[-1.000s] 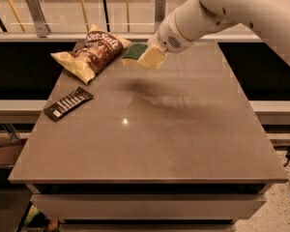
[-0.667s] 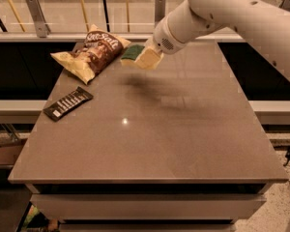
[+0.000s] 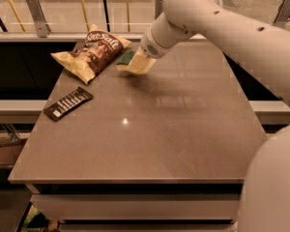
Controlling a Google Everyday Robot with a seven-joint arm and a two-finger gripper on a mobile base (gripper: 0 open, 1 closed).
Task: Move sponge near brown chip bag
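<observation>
Next, the gripper releases the sponge on the table, snug (image 3: 118, 67) against the brown chip bag's edge. The sponge is held just above the table.
The sponge (image 3: 133, 63), dark green on top over pale yellow foam, is held tilted at the end of my gripper (image 3: 141, 60), just above the table's far part. The gripper is shut on it. The brown chip bag (image 3: 93, 52), brown in the middle with white lettering and pale yellow ends, lies at the far left of the table. The sponge is right beside the bag's right edge, a small gap apart. My white arm comes in from the right and hides the near right corner of the table.
A flat dark wrapped bar with white stripes (image 3: 67, 103) lies near the table's left edge, in front of the bag. The brown table top (image 3: 150, 129) stretches toward me. A railing with upright posts (image 3: 36, 13) runs behind the table.
The arm has moved left and slightly down with the sponge, bringing it closer to the chip bag. The bag and the dark bar have not moved.
</observation>
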